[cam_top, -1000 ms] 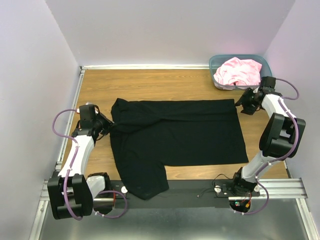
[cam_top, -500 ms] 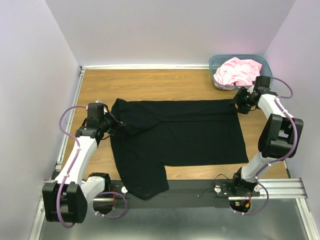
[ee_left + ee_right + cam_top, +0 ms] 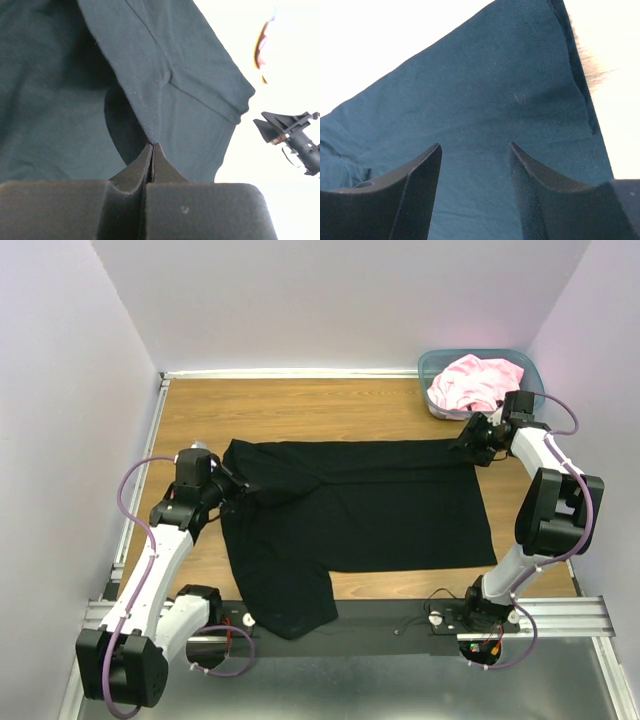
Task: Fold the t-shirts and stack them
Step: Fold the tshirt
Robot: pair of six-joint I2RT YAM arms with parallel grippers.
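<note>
I have a slack fold of the black t-shirt pinched in my left gripper below its far corner, so next I open that gripper and take that far corner (image 3: 234, 446).
The large black t-shirt (image 3: 370, 505) lies spread across the wooden table, one part hanging over the near edge. My left gripper (image 3: 238, 488) is shut on a pinch of its left sleeve area; in the left wrist view the jaws (image 3: 152, 145) meet on a ridge of dark cloth (image 3: 150, 90). My right gripper (image 3: 466, 440) hovers open over the shirt's far right corner, and in the right wrist view its fingers (image 3: 475, 146) frame flat black cloth (image 3: 495, 95) with nothing between them. The pink t-shirt (image 3: 476, 382) lies crumpled in the bin.
A teal plastic bin (image 3: 531, 366) stands at the far right corner by the wall. Walls close in on the table (image 3: 300, 405) at the left, back and right. A metal rail (image 3: 400, 618) runs along the near edge.
My left gripper has moved right and a little up, pulling the sleeve inward over the shirt. My right gripper has shifted left onto the shirt's far right corner.
</note>
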